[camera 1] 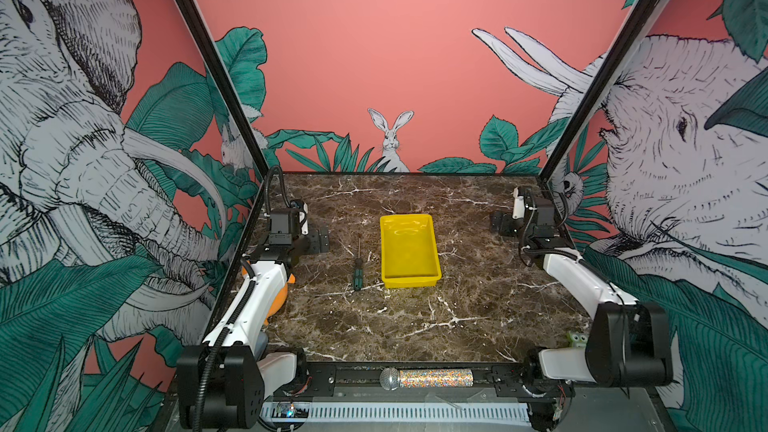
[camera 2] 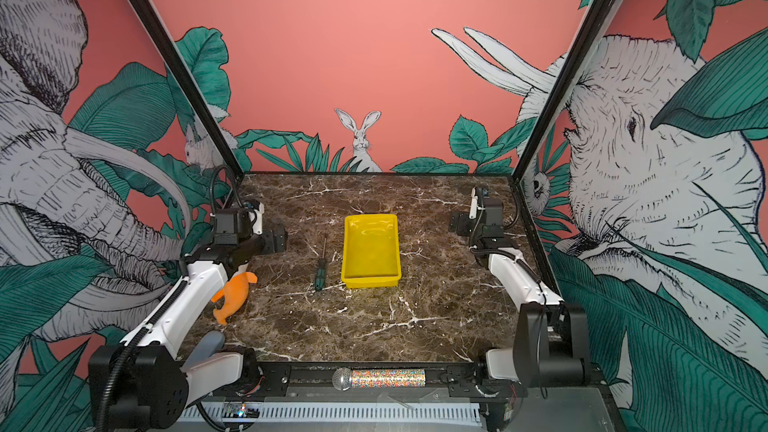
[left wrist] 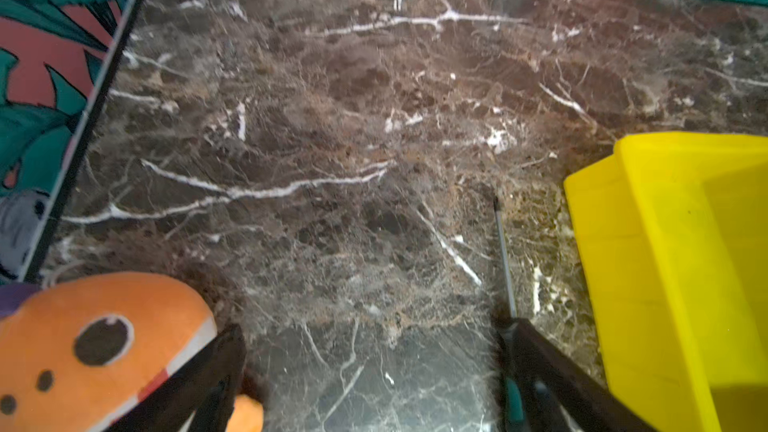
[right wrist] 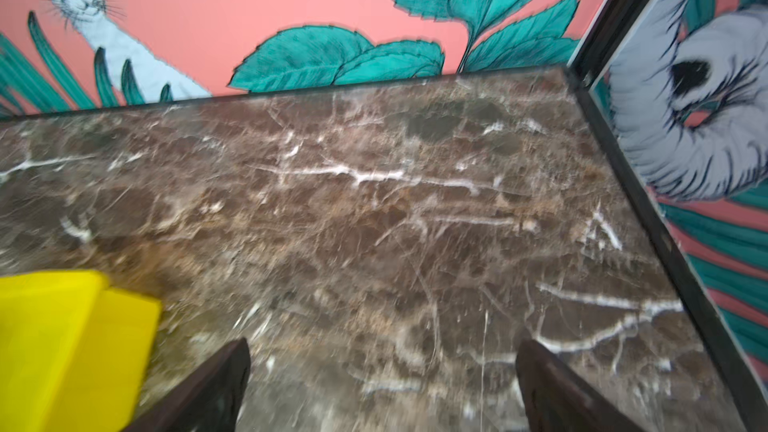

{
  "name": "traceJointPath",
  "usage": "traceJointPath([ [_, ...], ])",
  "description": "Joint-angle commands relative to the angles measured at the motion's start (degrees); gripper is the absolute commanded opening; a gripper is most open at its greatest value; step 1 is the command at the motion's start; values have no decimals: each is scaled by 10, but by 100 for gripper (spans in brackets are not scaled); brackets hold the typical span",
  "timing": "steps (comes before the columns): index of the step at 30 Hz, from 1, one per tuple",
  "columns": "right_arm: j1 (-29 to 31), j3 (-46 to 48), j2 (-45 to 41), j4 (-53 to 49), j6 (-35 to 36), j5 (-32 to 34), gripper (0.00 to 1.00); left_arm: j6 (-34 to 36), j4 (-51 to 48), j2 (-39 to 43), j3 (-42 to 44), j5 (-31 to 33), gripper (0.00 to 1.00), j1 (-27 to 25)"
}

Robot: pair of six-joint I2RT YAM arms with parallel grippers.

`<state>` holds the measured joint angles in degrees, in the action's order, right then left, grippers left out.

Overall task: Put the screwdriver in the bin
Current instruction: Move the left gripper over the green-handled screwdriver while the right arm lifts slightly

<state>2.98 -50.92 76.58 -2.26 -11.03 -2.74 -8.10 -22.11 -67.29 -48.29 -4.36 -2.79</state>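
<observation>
The robot's left gripper needs to next move to the black part of the screwdriver's handle (camera 1: 357,267) (left wrist: 508,366), near the screwdriver's metal rod, and close there.
The screwdriver (camera 1: 356,273) (camera 2: 320,277) lies on the marble table just left of the bin, shaft pointing to the back wall. The yellow bin (camera 1: 411,282) (camera 2: 370,282) stands mid-table with nothing in it. My left gripper (camera 1: 321,240) (camera 2: 276,238) hovers open, left of the screwdriver and apart from it. In the left wrist view the open gripper (left wrist: 374,326) has bare marble between its fingers. The screwdriver's shaft (left wrist: 505,259) runs past one fingertip, its handle partly hidden behind that finger, the bin (left wrist: 665,243) beyond. My right gripper (camera 1: 500,222) (camera 2: 457,222) (right wrist: 383,343) is open at the back right, the bin (right wrist: 62,338) off to its side.
An orange plush toy (camera 2: 235,292) (left wrist: 95,338) lies under my left arm by the left wall. A glittery microphone (camera 1: 428,378) (camera 2: 380,378) rests on the front rail. A small green object (camera 1: 577,340) sits near the right arm's base. Patterned walls close in three sides.
</observation>
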Motion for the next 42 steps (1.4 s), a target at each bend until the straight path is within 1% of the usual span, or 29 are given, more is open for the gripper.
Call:
traceJointPath([
  [1,2,-43,-51,-175,-18,-12,99,-12,-41,-14,3,-54,100,2],
  [4,3,-96,-65,-248,-3,-1,100,-5,-35,-47,2,-47,99,3],
  [9,3,-136,-74,-303,5,-25,99,1,-62,-80,-18,-75,99,2],
  [12,4,-138,-73,-314,2,-28,100,-1,-47,-75,-9,-74,99,3],
  [16,7,-133,-72,-320,-10,-39,99,-2,-54,-77,-11,-60,99,3],
  [20,8,-153,-48,-350,-9,-45,99,-8,-60,-82,-13,-59,99,3],
  [22,8,-155,-47,-345,-9,-63,99,-24,-71,-86,-20,-36,99,-1],
  [23,8,-155,-46,-343,-11,-73,99,-40,-97,-90,-34,-15,99,-11],
  [24,8,-154,-46,-340,-13,-74,100,-56,-120,-93,-46,20,99,-32],
  [27,8,-151,-43,-324,-19,-88,99,-83,-155,-92,-70,102,99,-130],
  [28,8,-148,-43,-315,-23,-96,100,-97,-160,-92,-74,116,100,-152],
  [29,8,-144,-44,-302,-30,-108,100,-120,-167,-94,-77,123,99,-171],
  [31,8,-132,-47,-278,-48,-123,99,-169,-174,-100,-75,104,99,-187],
  [32,8,-127,-49,-266,-56,-133,100,-190,-174,-100,-70,104,99,-198],
  [34,8,-121,-53,-261,-61,-149,100,-224,-184,-98,-63,123,98,-224],
  [35,8,-120,-55,-262,-58,-157,100,-235,-186,-96,-60,132,98,-239],
  [37,8,-119,-59,-270,-51,-165,100,-250,-185,-99,-54,136,98,-253],
  [42,8,-120,-65,-286,-47,-199,99,-266,-163,-137,-42,113,96,-257],
])
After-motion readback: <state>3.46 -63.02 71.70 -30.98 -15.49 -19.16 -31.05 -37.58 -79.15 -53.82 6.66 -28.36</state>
